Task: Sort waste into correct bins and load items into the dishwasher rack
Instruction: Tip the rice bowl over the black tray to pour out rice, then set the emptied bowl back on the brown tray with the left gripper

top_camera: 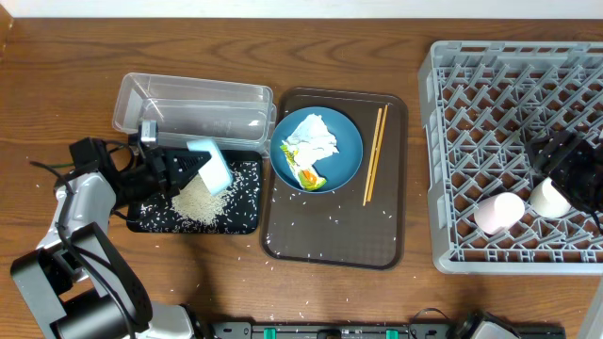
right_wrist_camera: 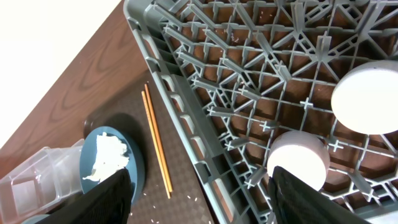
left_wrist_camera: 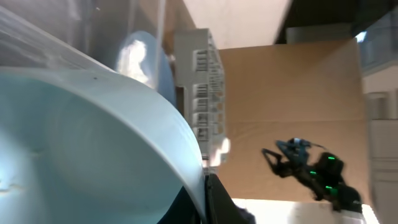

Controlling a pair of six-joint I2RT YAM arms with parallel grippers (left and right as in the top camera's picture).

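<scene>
My left hand needs to set the light blue bowl on the brown serving tray (top_camera: 322,226) just in front of the blue plate.
My left gripper (top_camera: 174,169) is shut on the rim of the light blue bowl (top_camera: 211,167) and holds it tipped over the black tray (top_camera: 243,212). A heap of rice (top_camera: 200,200) lies on the tray below it. In the left wrist view the bowl (left_wrist_camera: 81,143) fills the left side, pinched at my fingers (left_wrist_camera: 208,199). The blue plate (top_camera: 349,151) holds the white tissue (top_camera: 313,139) and the snack wrapper (top_camera: 309,177). The chopsticks (top_camera: 375,155) lie beside it. My right gripper (top_camera: 565,160) is open and empty over the grey rack (top_camera: 490,94), above the pink cup (top_camera: 497,213) and white cup (top_camera: 549,198).
The clear tub (top_camera: 188,99) stands right behind the black tray. The plate and chopsticks rest on the brown serving tray (top_camera: 330,235), with loose rice grains scattered on it and on the table in front. The right wrist view shows the rack (right_wrist_camera: 205,93), chopsticks (right_wrist_camera: 155,140) and plate (right_wrist_camera: 134,171).
</scene>
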